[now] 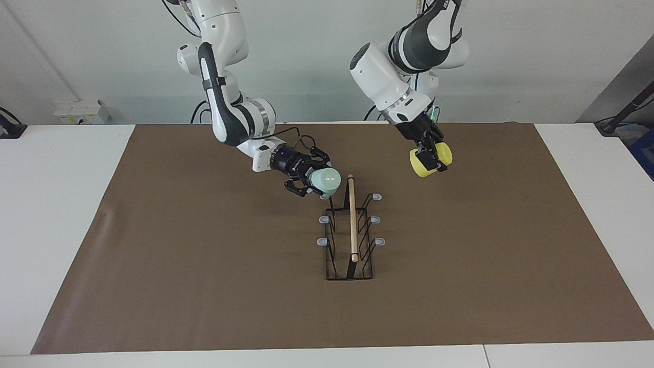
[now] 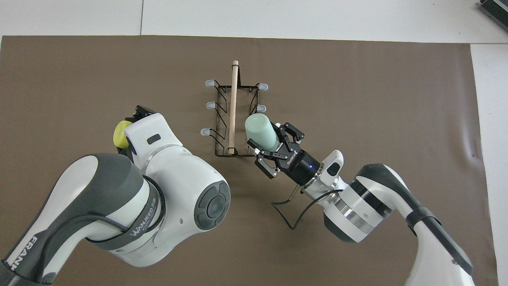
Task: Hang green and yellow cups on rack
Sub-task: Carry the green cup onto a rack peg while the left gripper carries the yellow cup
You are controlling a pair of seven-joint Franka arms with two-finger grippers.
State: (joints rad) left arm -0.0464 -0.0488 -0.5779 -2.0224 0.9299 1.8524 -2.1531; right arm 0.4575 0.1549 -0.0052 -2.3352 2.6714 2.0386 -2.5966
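The mint green cup will go on the rack's peg (image 2: 259, 135) that is nearest the robots on my right gripper's side, and I need to hang it there and let go.
The rack (image 1: 350, 240) (image 2: 234, 119) stands mid-table: a black wire frame with a wooden dowel and grey-capped prongs. My right gripper (image 1: 312, 180) (image 2: 270, 143) is shut on the mint green cup (image 1: 325, 181) (image 2: 260, 131), held on its side over the prong nearest the robots on the right arm's side of the rack; that prong's cap is hidden. My left gripper (image 1: 431, 157) is shut on the yellow cup (image 1: 430, 158) (image 2: 120, 134), held in the air over the mat beside the rack, toward the left arm's end. In the overhead view the left arm hides most of that gripper.
A brown mat (image 1: 204, 266) (image 2: 357, 79) covers the white table (image 1: 56, 204). A black cable (image 2: 287, 216) loops from the right wrist. A white box (image 1: 82, 111) sits at the table edge by the wall.
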